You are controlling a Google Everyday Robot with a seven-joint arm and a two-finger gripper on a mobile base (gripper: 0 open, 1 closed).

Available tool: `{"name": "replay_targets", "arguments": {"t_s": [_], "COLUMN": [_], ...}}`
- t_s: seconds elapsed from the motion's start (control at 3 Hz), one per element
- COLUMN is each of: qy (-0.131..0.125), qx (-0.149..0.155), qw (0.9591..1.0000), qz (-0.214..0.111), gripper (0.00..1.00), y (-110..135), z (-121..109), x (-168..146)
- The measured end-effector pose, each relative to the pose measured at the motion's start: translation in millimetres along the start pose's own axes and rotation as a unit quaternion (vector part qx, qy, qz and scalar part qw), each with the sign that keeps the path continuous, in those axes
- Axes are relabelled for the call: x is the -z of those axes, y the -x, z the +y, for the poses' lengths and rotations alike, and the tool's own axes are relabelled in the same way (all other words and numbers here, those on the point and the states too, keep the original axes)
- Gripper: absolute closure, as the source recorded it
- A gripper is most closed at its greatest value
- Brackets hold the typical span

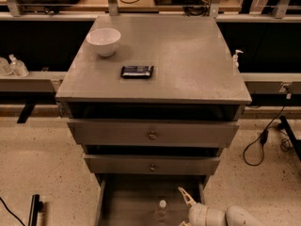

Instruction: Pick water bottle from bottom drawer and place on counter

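Note:
Next, my gripper will go to the water bottle's upper part [162,210], just below its white cap, and close there.
The water bottle [162,210], small and clear with a white cap, stands upright on the floor of the open bottom drawer [127,202], near the frame's lower edge. My gripper [181,210] reaches into the drawer from the lower right, just right of the bottle and apart from it. It is open: one pale finger [185,196] points up and left, and the other shows only at the bottom edge. The counter [188,55] is the grey cabinet top above.
A white bowl [103,40] and a flat black packet [137,71] lie on the counter's left half. A small pump bottle [236,58] stands beside its right edge. Two wider knobbed drawers [152,134] stick out above the bottom drawer. Cables [261,142] lie on the floor at right.

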State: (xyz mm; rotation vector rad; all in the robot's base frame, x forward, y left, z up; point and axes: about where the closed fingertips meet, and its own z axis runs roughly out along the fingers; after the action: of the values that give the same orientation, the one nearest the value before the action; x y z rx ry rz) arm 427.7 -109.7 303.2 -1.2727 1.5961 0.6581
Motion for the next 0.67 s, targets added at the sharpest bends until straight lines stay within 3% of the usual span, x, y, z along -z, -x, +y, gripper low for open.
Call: {"name": "replay_targets", "arguments": {"t_s": [0.67], "qy": [-0.022], "qx": [-0.053], "qw": [0.9982], "qz": [-0.014], "gripper": [0.00], "y": [-19], "z": [-11], "x": [-31]}}
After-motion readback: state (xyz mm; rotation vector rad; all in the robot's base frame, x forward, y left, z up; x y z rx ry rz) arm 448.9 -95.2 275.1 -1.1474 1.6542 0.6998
